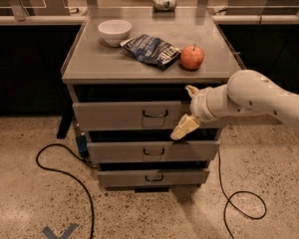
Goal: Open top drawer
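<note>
My gripper should grip the top drawer's dark handle next at the handle's end (166, 112) on the red apple's side, so the drawer can be pulled.
The top drawer (114, 116) is the uppermost of three grey fronts in the cabinet, with a small dark wire handle (155, 114) at its centre. Its front sits about flush with the two fronts below. My gripper (188, 109) is at the right part of this front, just right of the handle, not on it. Its two pale fingers are spread apart, one pointing up (192, 90) and one pointing down-left (184, 128). It holds nothing. The white arm (254, 96) comes in from the right.
On the cabinet top (94, 59) lie a white bowl (114, 31), a blue chip bag (152, 50) and a red apple (192, 57). Black cables (65, 173) loop on the floor left and right of the cabinet. Dark counters stand behind.
</note>
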{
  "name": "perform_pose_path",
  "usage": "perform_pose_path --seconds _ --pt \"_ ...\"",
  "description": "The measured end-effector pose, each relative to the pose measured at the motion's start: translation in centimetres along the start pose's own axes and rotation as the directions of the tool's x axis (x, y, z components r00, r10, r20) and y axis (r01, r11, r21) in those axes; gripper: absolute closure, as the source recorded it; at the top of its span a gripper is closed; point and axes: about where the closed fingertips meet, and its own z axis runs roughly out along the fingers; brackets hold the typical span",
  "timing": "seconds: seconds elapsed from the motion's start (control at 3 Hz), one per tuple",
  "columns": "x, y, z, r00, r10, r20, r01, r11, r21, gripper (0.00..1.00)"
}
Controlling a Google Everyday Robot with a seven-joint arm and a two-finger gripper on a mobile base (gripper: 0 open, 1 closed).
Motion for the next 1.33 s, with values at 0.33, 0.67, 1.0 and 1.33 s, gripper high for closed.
perform_pose_path --seconds 0.33,0.67,1.0,1.33 --pt "0.4 -0.2 1.5 0.999 0.038 -0.038 -0.039 0.9991 -0.014 0.00" --pt "0.3 -0.2 1.5 0.999 0.040 -0.036 -0.041 0.9991 -0.014 0.00" --pt "-0.2 -0.6 4.0 0.997 0.075 -0.016 -0.075 0.9971 0.010 0.00" --pt "-0.7 -2.7 7.2 0.992 0.122 0.017 -0.123 0.9919 0.032 0.00"
